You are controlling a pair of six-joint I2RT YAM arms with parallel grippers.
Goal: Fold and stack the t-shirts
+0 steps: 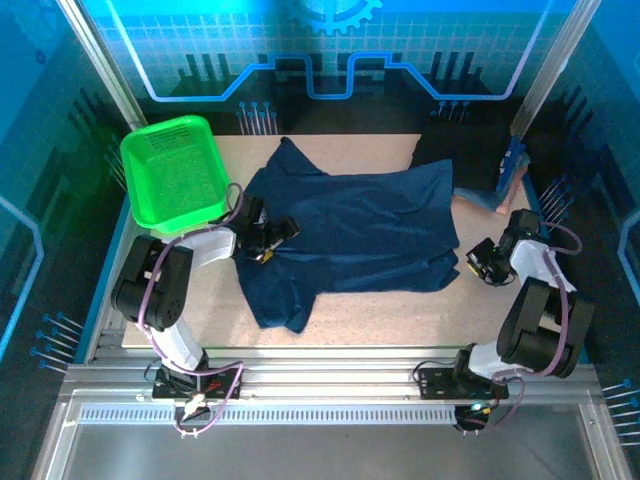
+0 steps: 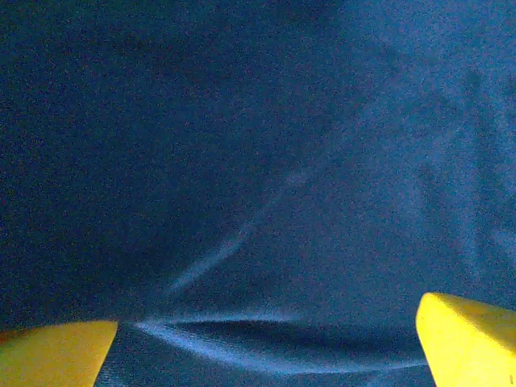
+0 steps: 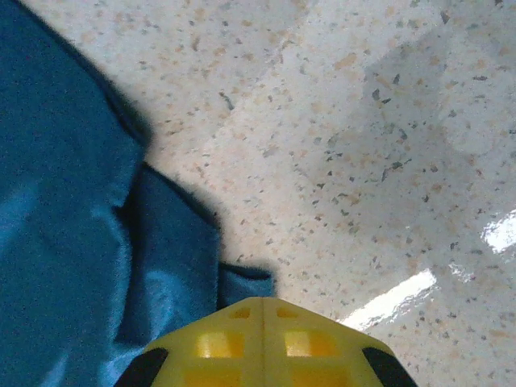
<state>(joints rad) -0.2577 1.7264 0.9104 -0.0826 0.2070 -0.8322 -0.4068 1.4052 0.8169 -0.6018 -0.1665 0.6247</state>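
Observation:
The hem of the navy-blue t-shirt is bunched up next to my closed fingers, so my right gripper should open, grab the hem's loose corner (image 3: 245, 284) and pull it straight before folding.
A navy-blue t-shirt (image 1: 360, 225) lies spread and partly rumpled across the middle of the table, one sleeve trailing toward the near left. My left gripper (image 1: 268, 240) hovers over the shirt's left part, open, and its yellow fingertips (image 2: 468, 339) stand wide apart above a crease in the cloth (image 2: 266, 242). My right gripper (image 1: 478, 262) sits at the shirt's right edge. Its yellow fingers (image 3: 262, 339) are pressed together, with a small corner of the blue hem (image 3: 246, 282) lying near their tip.
A bright green mesh basket (image 1: 175, 170) stands at the back left corner. A dark cloth shape (image 1: 440, 150) and a blue-and-pink object (image 1: 505, 185) lie at the back right. Bare speckled tabletop (image 3: 363, 161) stretches right of the shirt and along the near edge.

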